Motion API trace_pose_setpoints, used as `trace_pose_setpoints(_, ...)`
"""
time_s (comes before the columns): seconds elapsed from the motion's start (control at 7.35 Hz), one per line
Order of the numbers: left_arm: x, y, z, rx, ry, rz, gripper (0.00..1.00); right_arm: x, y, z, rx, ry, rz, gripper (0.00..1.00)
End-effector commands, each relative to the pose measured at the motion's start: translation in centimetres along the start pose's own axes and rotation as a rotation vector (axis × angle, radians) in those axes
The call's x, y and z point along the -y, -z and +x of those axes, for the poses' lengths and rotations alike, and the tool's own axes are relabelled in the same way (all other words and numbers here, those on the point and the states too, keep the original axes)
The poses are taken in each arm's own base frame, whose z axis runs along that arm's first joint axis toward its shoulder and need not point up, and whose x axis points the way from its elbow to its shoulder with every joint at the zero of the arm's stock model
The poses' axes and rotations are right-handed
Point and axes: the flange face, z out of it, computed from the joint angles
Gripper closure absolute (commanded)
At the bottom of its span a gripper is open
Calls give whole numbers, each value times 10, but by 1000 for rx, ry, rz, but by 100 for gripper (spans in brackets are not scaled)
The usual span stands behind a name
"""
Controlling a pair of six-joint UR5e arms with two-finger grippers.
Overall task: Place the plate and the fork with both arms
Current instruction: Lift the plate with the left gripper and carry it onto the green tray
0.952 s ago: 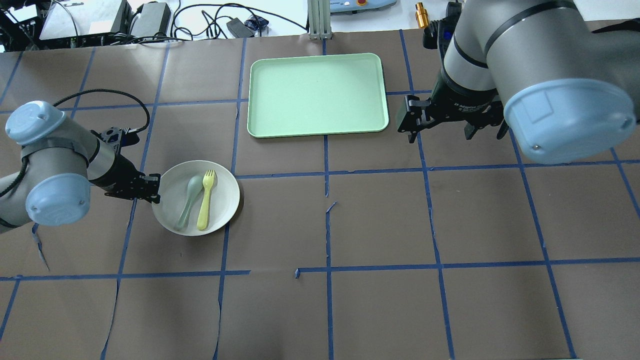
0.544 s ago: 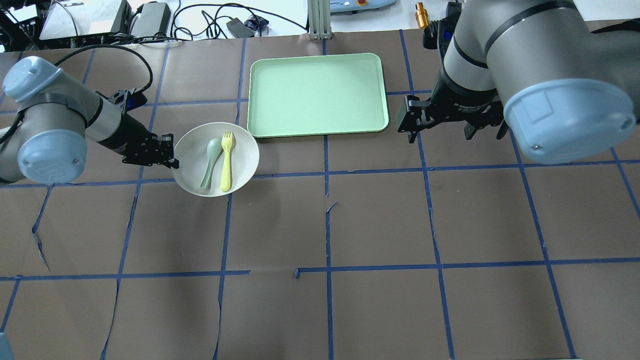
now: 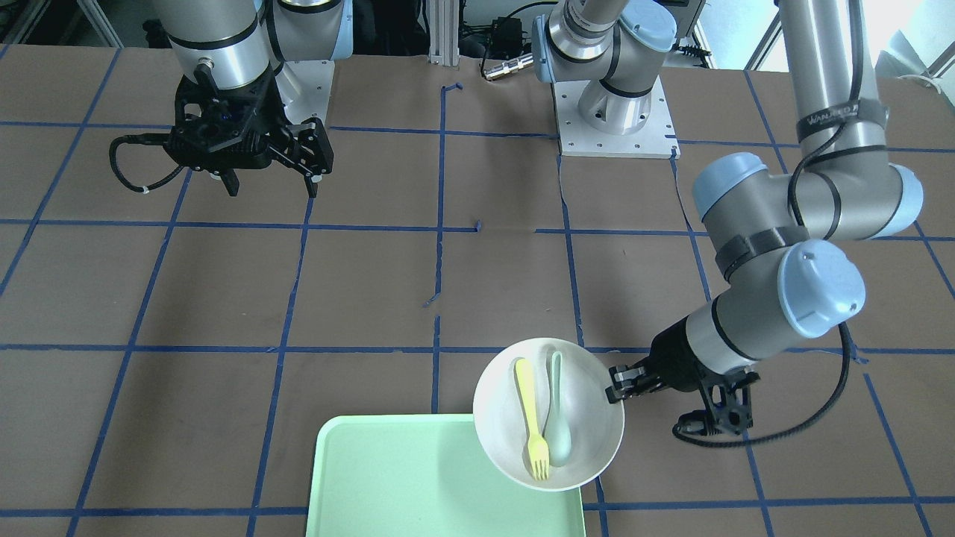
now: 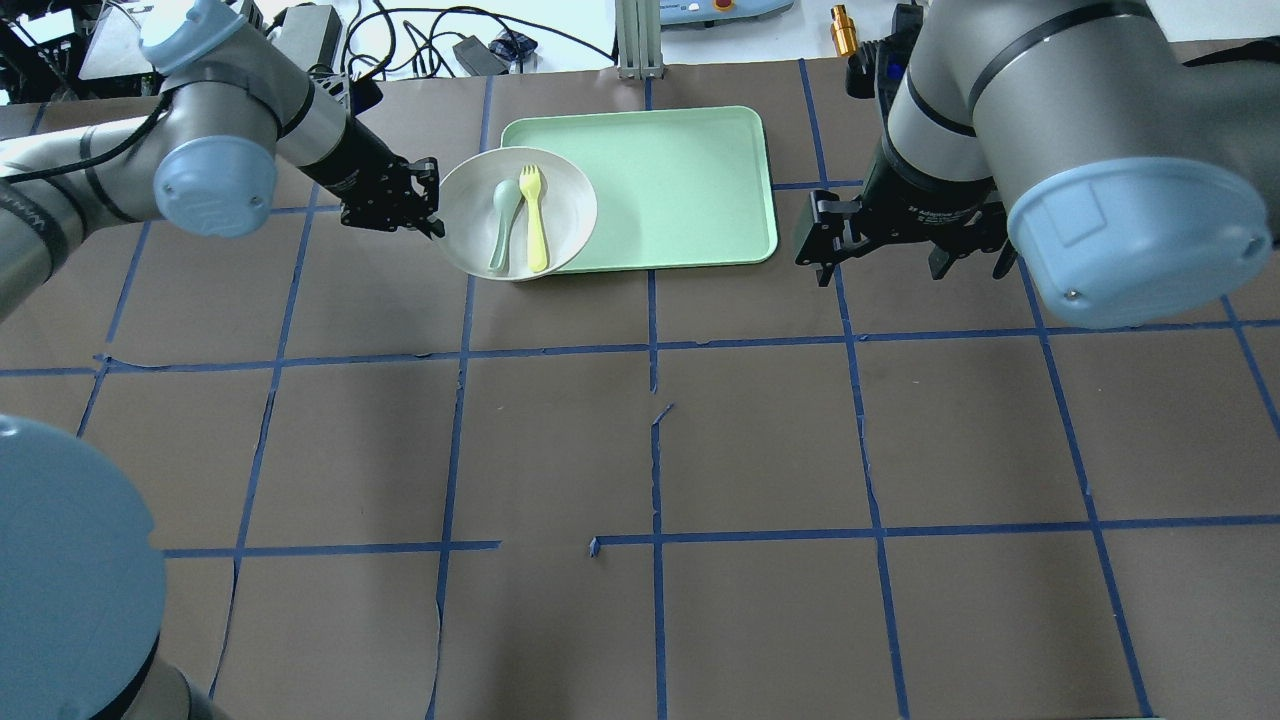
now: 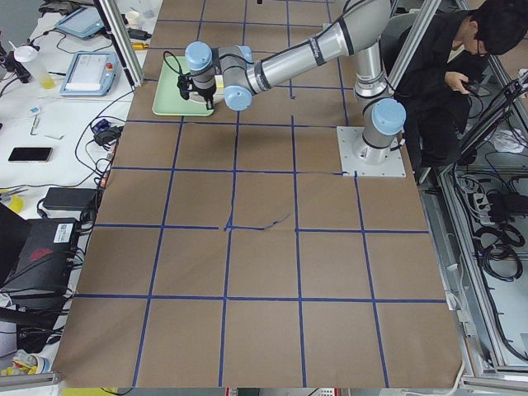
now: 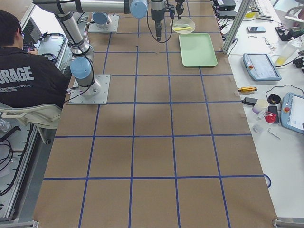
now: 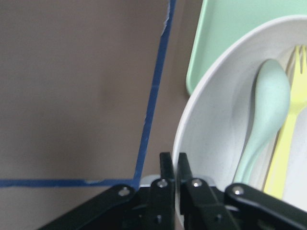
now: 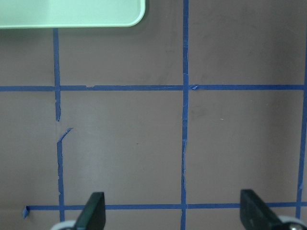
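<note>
I will release the off-white plate with my left gripper in the middle of the mint-green tray (image 3: 434, 519).
The off-white plate (image 4: 566, 203) hangs over the left edge of the mint-green tray (image 4: 670, 180). My left gripper (image 4: 432, 207) is shut on the plate's left rim, and the left wrist view shows the fingers (image 7: 167, 168) pinching the rim (image 7: 192, 120). The pale-yellow fork (image 4: 534, 226) lies in the plate beside a grey-green spoon (image 4: 500, 225). In the front view the plate (image 3: 589, 418), the fork (image 3: 531, 429) and the left gripper (image 3: 616, 382) show above the tray (image 3: 410, 477). My right gripper (image 4: 905, 255) is open and empty, to the right of the tray, over bare table (image 8: 175, 213).
The table is brown paper with a blue tape grid. Cables, boxes and a brass part (image 4: 845, 30) lie beyond the far edge. The right arm's large elbow (image 4: 1130, 240) hangs over the right side. An operator (image 6: 28, 71) sits beside the robot base.
My left arm has carried the plate with fork and spoon from the left of the table up and to the right, so it now overlaps the tray's left edge. The right arm has not moved.
</note>
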Motion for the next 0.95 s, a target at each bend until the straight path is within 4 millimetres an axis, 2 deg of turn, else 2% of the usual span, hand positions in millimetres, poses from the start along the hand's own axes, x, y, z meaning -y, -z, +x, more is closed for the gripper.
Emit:
trace_pose_setpoints(0.0, 59, -37, 48, -51, 18, 15, 100, 0, 0, 0, 0, 0, 0, 0)
trace_pose_setpoints(0.27, 78, -83, 93, -51, 5, 6, 100, 0, 0, 0, 0, 0, 0, 0)
trace_pose_setpoints(0.41, 75, -113, 108, -43, -28, -9, 100, 0, 0, -1, 2, 2, 0, 0)
trace_pose_setpoints(0.54, 74, -132, 114, -43, -44, 1, 100, 0, 0, -1, 0, 2, 0, 0)
trace_pose_setpoints(0.82, 76, -140, 110, -26, -48, 9, 100, 0, 0, -1, 2, 2, 0, 0)
